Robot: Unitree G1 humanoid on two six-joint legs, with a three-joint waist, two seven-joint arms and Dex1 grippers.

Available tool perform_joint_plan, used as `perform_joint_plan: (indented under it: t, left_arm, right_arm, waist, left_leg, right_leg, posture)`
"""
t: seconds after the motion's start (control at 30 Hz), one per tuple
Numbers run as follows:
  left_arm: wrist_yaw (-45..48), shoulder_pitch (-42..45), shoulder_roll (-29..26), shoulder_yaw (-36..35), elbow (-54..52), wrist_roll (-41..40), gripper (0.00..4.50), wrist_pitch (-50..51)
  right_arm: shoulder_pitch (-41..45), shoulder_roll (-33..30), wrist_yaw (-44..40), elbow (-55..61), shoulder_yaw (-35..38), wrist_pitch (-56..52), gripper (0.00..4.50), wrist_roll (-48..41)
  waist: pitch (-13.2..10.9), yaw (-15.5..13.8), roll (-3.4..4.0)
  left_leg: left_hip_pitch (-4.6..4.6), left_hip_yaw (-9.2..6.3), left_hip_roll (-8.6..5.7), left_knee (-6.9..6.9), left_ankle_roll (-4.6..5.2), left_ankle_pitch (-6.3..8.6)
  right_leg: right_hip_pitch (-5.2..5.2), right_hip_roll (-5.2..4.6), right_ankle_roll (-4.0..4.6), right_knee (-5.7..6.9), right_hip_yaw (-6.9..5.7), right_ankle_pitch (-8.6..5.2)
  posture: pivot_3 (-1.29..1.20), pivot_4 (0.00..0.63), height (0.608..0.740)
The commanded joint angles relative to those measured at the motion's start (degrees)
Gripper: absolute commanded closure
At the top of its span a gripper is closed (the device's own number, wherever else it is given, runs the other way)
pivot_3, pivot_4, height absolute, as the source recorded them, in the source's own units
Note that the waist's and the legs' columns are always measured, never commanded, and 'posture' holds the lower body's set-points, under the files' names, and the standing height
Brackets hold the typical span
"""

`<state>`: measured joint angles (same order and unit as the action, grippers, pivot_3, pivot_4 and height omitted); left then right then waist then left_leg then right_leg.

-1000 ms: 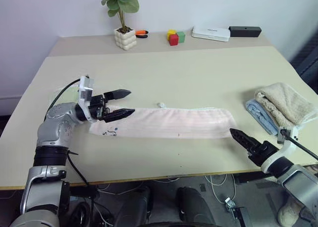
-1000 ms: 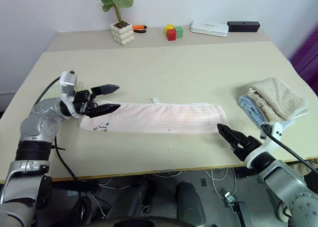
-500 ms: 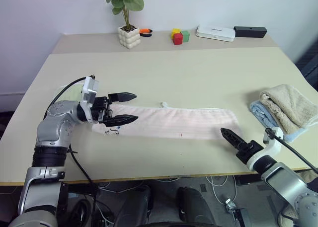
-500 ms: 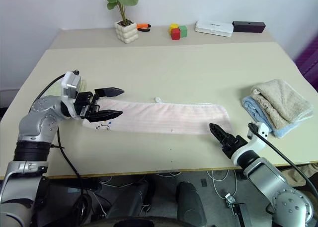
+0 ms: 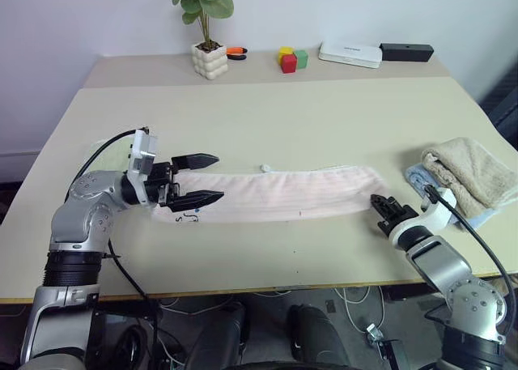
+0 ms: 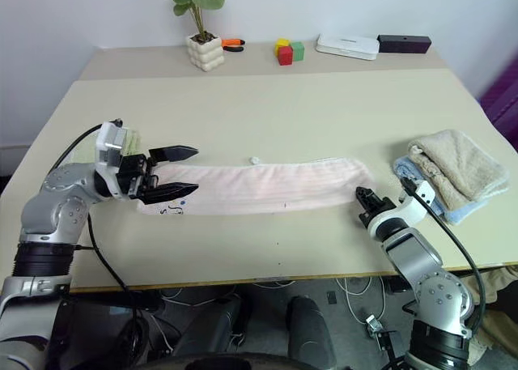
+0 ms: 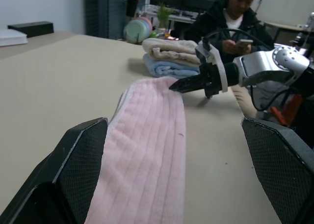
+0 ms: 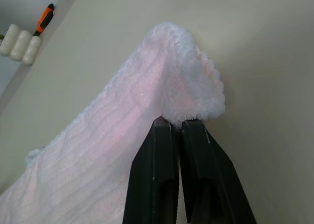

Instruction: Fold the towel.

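Observation:
My right gripper is going to let go of the pinched corner on the middle of the pink towel (image 5: 268, 214), close to its front edge.
The towel (image 5: 275, 196), a long pale pink strip, lies across the front of the table, with a small dark embroidered mark (image 5: 188, 218) near its left end. My left gripper (image 5: 218, 176) hovers level over that left end, pointing along the strip, open with nothing between its fingers (image 7: 73, 175). My right gripper (image 5: 375, 200) is at the towel's right end. In the right wrist view its fingers (image 8: 162, 185) are pressed together, and the white scalloped corner (image 8: 196, 106) is pinched at their tips and humped up off the table.
A folded beige towel (image 5: 468, 167) lies on a light-blue one (image 5: 417, 176) just right of my right gripper. A light-green cloth (image 5: 117, 153) lies behind my left arm. A potted plant (image 5: 206, 50), coloured blocks (image 5: 290, 59) and two boxes (image 5: 350, 54) line the far edge. A seated person (image 7: 230, 23) is beyond the table.
My right gripper has moved forward to the towel's right corner and shut on it, and that end has bunched up. My left gripper has stayed open over the left end.

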<state>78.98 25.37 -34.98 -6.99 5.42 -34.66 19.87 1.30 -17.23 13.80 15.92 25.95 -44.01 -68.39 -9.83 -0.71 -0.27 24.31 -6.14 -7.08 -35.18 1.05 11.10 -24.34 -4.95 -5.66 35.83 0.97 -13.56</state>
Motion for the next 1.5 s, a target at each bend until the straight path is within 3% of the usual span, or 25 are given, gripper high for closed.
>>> perform_joint_plan:
  t: [0.03, 0.23, 0.37, 0.6, 1.0, 1.23, 1.33, 1.5]
  left_arm:
    - [-0.1, 0.6, -0.5, -1.3, -1.0, -1.1, 0.0, -0.6]
    - [0.3, 1.6, -0.2, -1.0, 1.5, -0.3, 0.0, -2.0]
    - [1.1, 2.6, -0.3, -1.0, 3.5, 0.1, 0.0, -2.9]
    - [1.6, 3.2, -1.3, -1.7, 5.1, 0.3, 0.0, -4.1]
    - [-0.4, 0.4, -2.1, -2.8, 1.0, -0.9, 0.0, -2.9]
    - [-1.4, -1.9, -3.1, -3.8, -1.0, -1.3, 0.0, -2.4]
    - [-1.8, -2.5, -3.1, -4.1, -1.5, -1.5, 0.0, -2.3]
    - [-2.0, -2.4, -2.8, -3.8, -1.4, -1.6, 0.0, -2.3]
  right_arm:
    - [0.2, -1.1, 1.2, 0.4, 1.2, 1.4, 4.49, 3.0]
    - [-1.9, -8.7, -8.4, 7.1, -2.1, 4.4, 4.49, 13.3]
    - [-2.3, -18.0, -19.4, 14.0, -10.2, 10.0, 4.49, 26.4]
    - [0.8, -25.7, -36.0, 21.1, -23.9, 17.5, 4.49, 38.0]
    - [9.2, -19.4, -44.1, 12.3, -39.6, 16.2, 4.49, 47.5]
    - [10.6, -16.3, -47.0, 9.3, -42.8, 13.3, 4.49, 49.3]
    - [10.9, -15.4, -47.0, 9.4, -42.8, 12.4, 3.7, 50.4]
    - [10.8, -15.7, -50.2, 11.4, -39.8, 13.0, 1.19, 47.9]
  waist:
    - [0.0, 0.0, 0.0]
    - [-0.1, 0.1, 0.09]
    - [-0.1, 0.3, 0.2]
    - [-0.2, 0.2, 0.11]
    - [-0.3, 0.1, -0.01]
    - [-0.3, 0.1, -0.02]
    - [-0.3, 0.0, -0.02]
    - [-0.3, 0.0, -0.02]
  left_leg:
    - [0.0, 0.0, 0.0, 0.0, 0.0, 0.0]
    - [0.04, 0.02, -0.03, 0.05, 0.1, -0.06]
    - [0.04, 0.02, 0.02, 0.06, 0.12, -0.08]
    - [0.05, 0.03, 0.02, 0.04, 0.11, -0.07]
    - [0.09, 0.02, 0.0, 0.01, 0.01, -0.02]
    - [0.09, 0.02, 0.0, 0.0, -0.02, 0.0]
    - [0.08, 0.02, 0.0, 0.0, -0.03, 0.0]
    - [0.08, 0.02, 0.0, -0.02, -0.03, 0.0]
  right_leg:
    - [0.01, -0.01, 0.0, 0.0, 0.0, 0.0]
    - [-0.08, -0.01, -0.01, 0.01, 0.0, 0.0]
    - [-0.13, 0.02, -0.02, 0.1, -0.01, -0.01]
    - [-0.12, -0.01, -0.05, 0.08, -0.07, -0.02]
    - [-0.13, -0.04, -0.04, 0.06, -0.06, -0.01]
    - [-0.13, -0.03, -0.04, 0.08, -0.06, -0.01]
    - [-0.13, -0.02, -0.04, 0.08, -0.06, -0.01]
    - [-0.12, -0.02, -0.05, 0.1, -0.07, 0.0]
  posture:
    - [0.0, 0.15, 0.74]
    - [0.0, 0.15, 0.74]
    - [0.0, 0.15, 0.74]
    - [0.0, 0.15, 0.74]
    - [0.0, 0.15, 0.74]
    - [0.0, 0.15, 0.74]
    - [0.0, 0.15, 0.74]
    - [0.0, 0.15, 0.74]
